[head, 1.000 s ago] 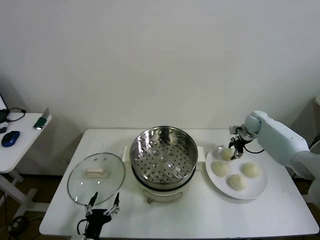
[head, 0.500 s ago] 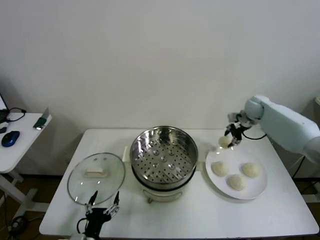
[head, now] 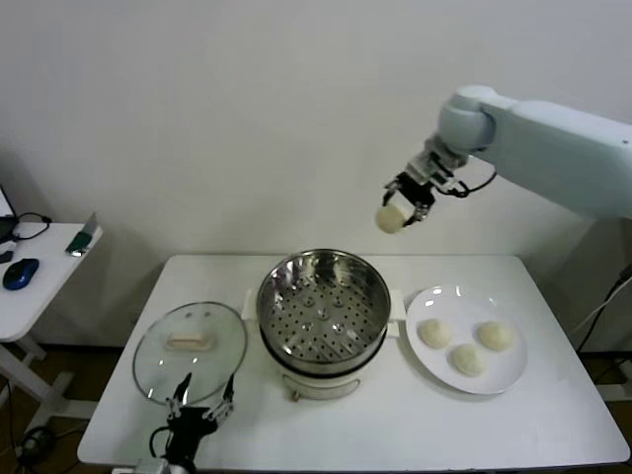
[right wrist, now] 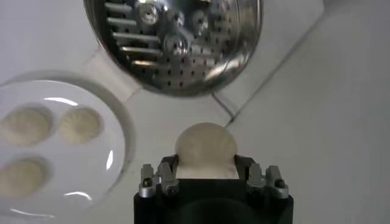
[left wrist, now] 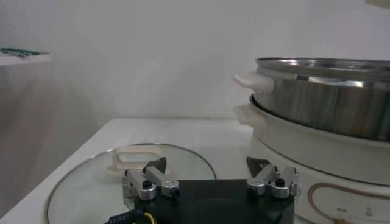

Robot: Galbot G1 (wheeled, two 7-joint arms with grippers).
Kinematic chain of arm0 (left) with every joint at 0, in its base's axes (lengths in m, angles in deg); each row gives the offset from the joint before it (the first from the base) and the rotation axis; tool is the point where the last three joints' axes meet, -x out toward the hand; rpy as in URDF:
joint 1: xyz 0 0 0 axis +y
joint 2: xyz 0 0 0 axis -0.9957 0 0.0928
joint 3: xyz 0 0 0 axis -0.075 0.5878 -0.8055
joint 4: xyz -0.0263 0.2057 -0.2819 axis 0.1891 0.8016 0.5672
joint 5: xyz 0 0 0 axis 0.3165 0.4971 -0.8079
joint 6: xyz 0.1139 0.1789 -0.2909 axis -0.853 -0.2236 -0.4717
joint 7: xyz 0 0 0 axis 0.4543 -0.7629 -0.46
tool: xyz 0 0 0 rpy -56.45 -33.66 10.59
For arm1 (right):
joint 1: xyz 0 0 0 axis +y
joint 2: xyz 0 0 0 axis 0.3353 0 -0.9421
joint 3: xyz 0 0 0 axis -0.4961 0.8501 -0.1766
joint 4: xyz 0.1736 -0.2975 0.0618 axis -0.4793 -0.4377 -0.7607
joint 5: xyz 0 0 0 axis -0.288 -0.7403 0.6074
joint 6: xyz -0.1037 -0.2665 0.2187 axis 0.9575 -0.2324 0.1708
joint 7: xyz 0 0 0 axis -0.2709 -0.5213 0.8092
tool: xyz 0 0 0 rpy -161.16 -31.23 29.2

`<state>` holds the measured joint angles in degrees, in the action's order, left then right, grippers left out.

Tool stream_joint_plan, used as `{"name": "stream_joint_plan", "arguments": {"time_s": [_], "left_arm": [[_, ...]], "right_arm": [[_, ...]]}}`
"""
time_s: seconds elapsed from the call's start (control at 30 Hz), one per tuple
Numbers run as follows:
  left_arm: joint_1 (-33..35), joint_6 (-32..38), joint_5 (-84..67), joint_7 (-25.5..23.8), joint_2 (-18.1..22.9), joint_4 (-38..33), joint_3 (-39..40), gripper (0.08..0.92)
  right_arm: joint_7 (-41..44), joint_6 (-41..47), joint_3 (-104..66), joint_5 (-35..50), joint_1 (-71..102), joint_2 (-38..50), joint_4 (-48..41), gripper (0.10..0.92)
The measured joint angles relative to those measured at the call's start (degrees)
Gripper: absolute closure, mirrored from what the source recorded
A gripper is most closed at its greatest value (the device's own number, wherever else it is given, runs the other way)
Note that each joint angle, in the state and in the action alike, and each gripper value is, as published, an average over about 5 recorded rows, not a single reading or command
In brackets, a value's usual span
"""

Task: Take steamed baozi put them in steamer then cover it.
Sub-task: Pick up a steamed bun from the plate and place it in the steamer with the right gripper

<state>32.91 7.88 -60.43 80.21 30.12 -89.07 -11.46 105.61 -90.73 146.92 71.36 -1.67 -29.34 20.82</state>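
Next, my right gripper puts the baozi down and lets go on the wall-side half of the steamer's perforated tray (head: 322, 288) (right wrist: 202, 39), behind the middle of the tray.
My right gripper (head: 403, 207) is shut on one off-white baozi (head: 391, 219), held high in the air above and to the right of the steamer (head: 323, 308). The right wrist view shows that baozi (right wrist: 205, 148) between the jaws, with the steamer's perforated tray (right wrist: 177, 42) below. Three more baozi (head: 434, 333) lie on a white plate (head: 509, 373) right of the steamer. The glass cover (head: 190, 352) with its cream handle (head: 188, 342) lies flat on the table left of the steamer. My left gripper (head: 202, 410) is open, parked at the front edge by the cover.
The white table (head: 395, 434) bears everything. A side desk (head: 30, 286) at the far left holds a blue mouse (head: 20, 273) and a small device. A white wall stands close behind the table.
My right gripper has lifted one baozi off the plate and carried it up and to the left, towards the steamer. Three baozi stay on the plate. The left arm has not moved.
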Motion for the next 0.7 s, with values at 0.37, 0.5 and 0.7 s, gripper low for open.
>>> {"name": "stream_joint_plan", "arguments": {"time_s": [0.37,0.5,0.7], "left_arm": [[0.47,0.47,-0.35,0.10,0.08,-0.72,-0.83,0.177],[0.67,0.68,-0.35,0.15,0.23,-0.77,-0.89,0.177],[0.79,0.83,-0.17,0.18,0.31,-0.64,-0.82,0.177]], "right_arm": [[-3.79,-6.71,1.74,-11.08,4.27,-6.66,3.21,0.389],[-5.01,-7.56,1.77,-15.19,7.07,-7.70,2.53,0.389],[-6.78,-8.32,1.05,-20.09,11.15,-9.14,0.76,0.389]]}}
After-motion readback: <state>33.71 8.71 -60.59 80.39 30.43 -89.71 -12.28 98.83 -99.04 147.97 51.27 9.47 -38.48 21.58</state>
